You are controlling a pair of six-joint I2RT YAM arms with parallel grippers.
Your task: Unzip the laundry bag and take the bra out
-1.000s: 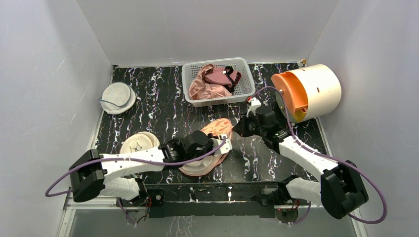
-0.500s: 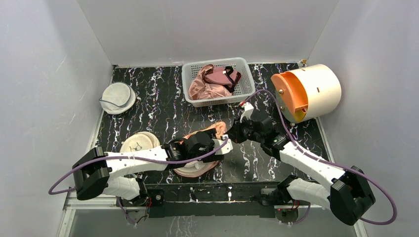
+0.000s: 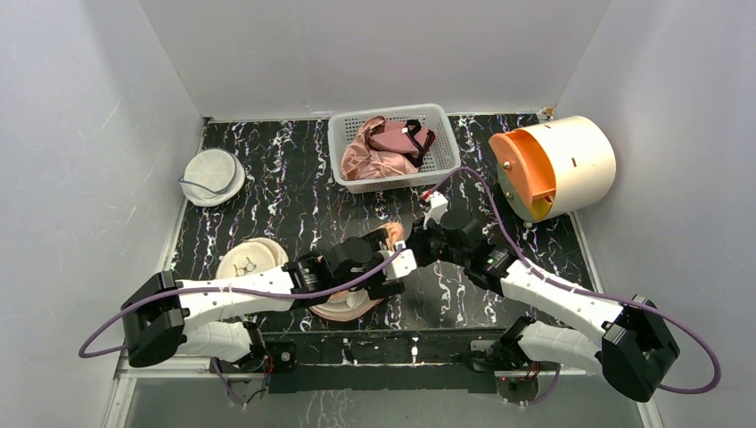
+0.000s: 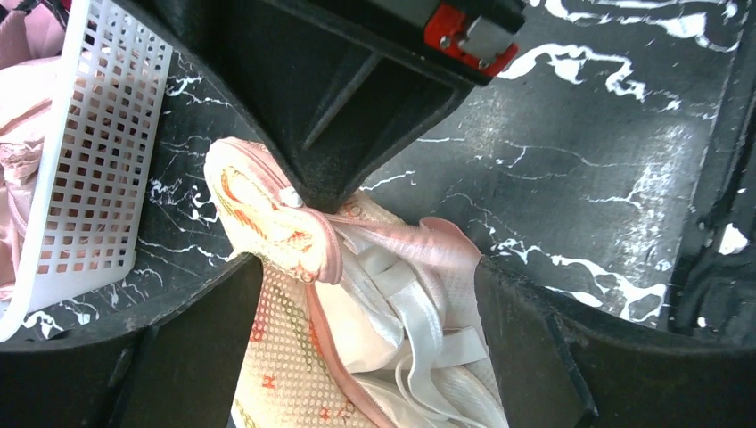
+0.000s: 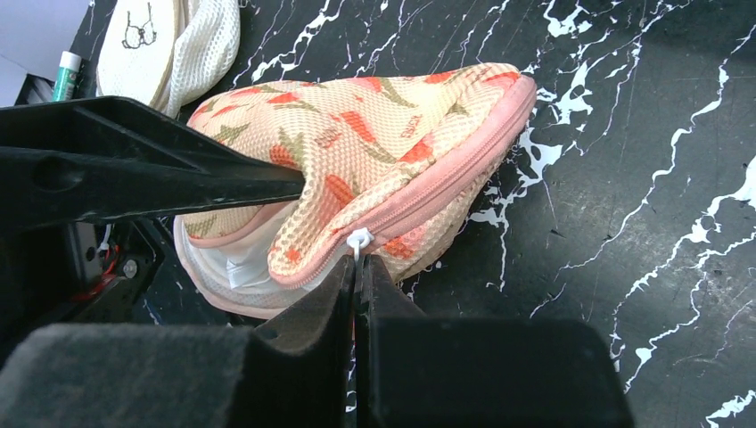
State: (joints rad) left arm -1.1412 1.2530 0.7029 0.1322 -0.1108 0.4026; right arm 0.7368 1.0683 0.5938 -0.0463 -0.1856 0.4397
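The laundry bag's flap bunches at the zip pull in my right gripper. Next, my left gripper pinches the opened zip edges [image 4: 385, 235] and holds them steady before I pull further.
The peach laundry bag [image 5: 383, 134] lies near the front middle of the table, its pink zip partly undone. My right gripper [image 5: 359, 267] is shut on the white zip pull [image 5: 359, 239] and holds the upper flap [image 3: 392, 236] lifted. In the gap the white bra [image 4: 419, 312] shows, with shiny straps over a cup. My left gripper [image 4: 370, 357] is open and straddles the opening, one finger [image 4: 178, 357] on each side of the bag [image 4: 267, 357]. In the top view the left gripper [image 3: 392, 267] sits just left of the right gripper [image 3: 416, 245].
A white basket [image 3: 398, 184] at the back holds a pink garment [image 3: 365, 156] and a maroon bra [image 3: 406, 138]. An orange and cream drum [image 3: 553, 165] lies at the back right. A white round pouch [image 3: 212, 176] and a cream pouch [image 3: 250, 257] lie to the left.
My left gripper has gone from shut to open over the bag. The right gripper has moved left with the zip pull, folding the bag's far end up and back.
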